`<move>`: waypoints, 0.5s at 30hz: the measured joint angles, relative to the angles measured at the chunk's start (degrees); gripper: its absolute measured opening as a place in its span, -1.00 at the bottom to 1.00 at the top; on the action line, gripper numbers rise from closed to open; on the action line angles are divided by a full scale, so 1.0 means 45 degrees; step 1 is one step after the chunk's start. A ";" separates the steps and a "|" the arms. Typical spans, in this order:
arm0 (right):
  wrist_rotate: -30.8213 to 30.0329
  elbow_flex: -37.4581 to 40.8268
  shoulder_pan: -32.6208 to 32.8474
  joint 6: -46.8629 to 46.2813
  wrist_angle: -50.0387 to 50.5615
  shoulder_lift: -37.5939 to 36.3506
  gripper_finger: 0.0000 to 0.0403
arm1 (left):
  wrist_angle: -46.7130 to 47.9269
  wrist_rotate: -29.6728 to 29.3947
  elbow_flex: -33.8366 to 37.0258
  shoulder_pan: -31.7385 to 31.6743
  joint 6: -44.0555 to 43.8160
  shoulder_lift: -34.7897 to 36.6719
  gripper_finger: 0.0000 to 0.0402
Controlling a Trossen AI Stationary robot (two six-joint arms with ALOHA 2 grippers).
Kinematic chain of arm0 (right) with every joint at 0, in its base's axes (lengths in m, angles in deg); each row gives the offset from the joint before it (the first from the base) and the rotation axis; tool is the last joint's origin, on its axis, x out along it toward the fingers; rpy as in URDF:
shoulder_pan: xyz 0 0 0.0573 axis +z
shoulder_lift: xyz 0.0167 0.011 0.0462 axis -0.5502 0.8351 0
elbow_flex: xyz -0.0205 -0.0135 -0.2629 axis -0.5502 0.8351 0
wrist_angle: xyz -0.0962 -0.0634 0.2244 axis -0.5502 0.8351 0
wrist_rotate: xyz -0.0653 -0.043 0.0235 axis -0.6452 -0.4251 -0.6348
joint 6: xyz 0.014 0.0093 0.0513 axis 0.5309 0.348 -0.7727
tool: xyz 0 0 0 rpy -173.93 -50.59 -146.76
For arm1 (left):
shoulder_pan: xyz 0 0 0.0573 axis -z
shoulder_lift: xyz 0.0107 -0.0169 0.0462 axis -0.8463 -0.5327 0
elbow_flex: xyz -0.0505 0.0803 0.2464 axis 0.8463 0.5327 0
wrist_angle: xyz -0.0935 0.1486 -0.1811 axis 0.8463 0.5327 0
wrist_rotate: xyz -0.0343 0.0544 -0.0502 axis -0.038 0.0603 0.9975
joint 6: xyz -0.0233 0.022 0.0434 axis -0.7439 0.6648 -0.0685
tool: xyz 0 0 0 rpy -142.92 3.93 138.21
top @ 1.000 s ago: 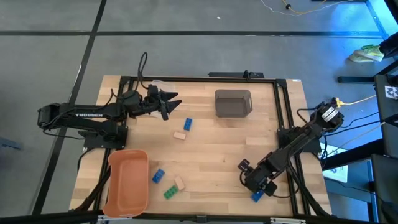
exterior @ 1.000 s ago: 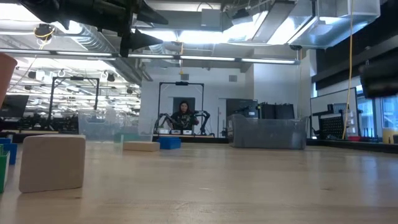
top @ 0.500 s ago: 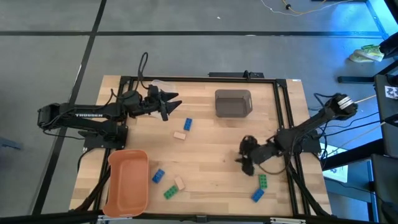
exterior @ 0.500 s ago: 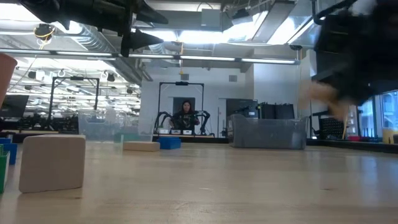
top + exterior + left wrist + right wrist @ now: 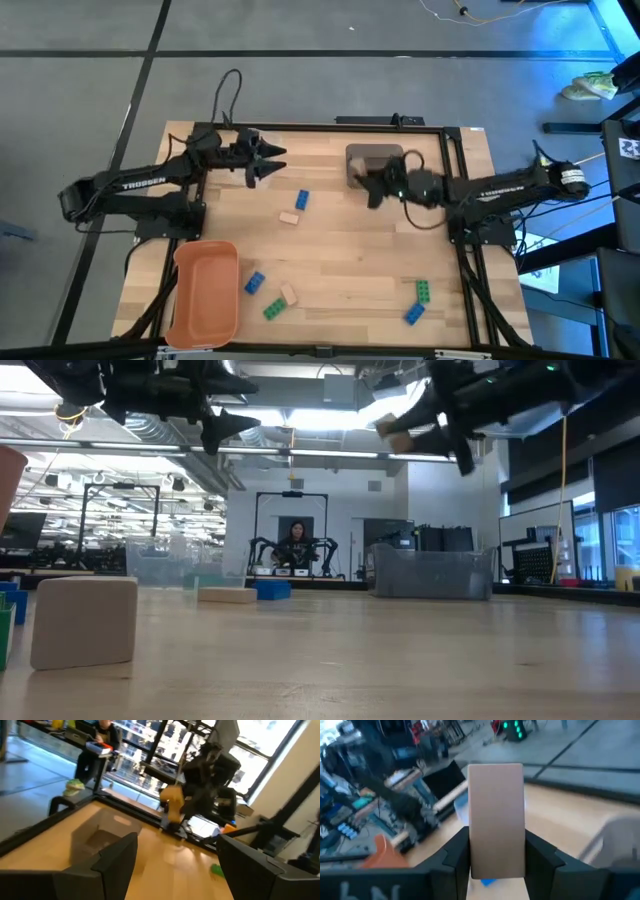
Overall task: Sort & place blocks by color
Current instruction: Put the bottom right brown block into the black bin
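The robot's left gripper will next move to the tan block beside the blue block near the middle of the table and close on the tan block's long sides (image 5: 288, 218).
My right gripper (image 5: 375, 187) hangs in the air at the near edge of the grey bin (image 5: 378, 158), shut on a pale tan block (image 5: 496, 810); the low view shows the tan block (image 5: 393, 436) high above the table. My left gripper (image 5: 263, 162) hovers open above the table's far left part, touching nothing. Loose on the wood lie a blue block (image 5: 302, 200) and a tan block (image 5: 290, 217) near the middle. A blue block (image 5: 254, 283), a tan block (image 5: 288, 294) and a green block (image 5: 273, 311) sit by the orange bin (image 5: 205, 290). A green block (image 5: 423, 291) and a blue block (image 5: 413, 314) rest near right. My right gripper pinches the tan block between its two fingers (image 5: 457, 852), one on each long side, at the block's end nearest the wrist (image 5: 496, 862). The rest of the block juts out past the fingertips. It is lifted clear of the table, level with the arm.
A clear bin (image 5: 255, 134) sits at the far left edge behind my left gripper. A dark frame (image 5: 455, 180) borders the table's sides. Bare wood lies between the middle blocks and the near right pair. A person (image 5: 295, 545) sits far off in the room.
My right gripper has swung from the table's near right corner up and toward the far edge, ending at the grey bin with the tan block in its fingers; the green block it had covered now shows. My left arm has shifted slightly toward the far edge.
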 joint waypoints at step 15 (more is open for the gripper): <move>0.4891 -0.4766 -0.6029 0.2044 1.2042 0.3756 -0.35 | 0.0014 -0.1975 0.0004 0.0282 -0.0760 0.0026 0.31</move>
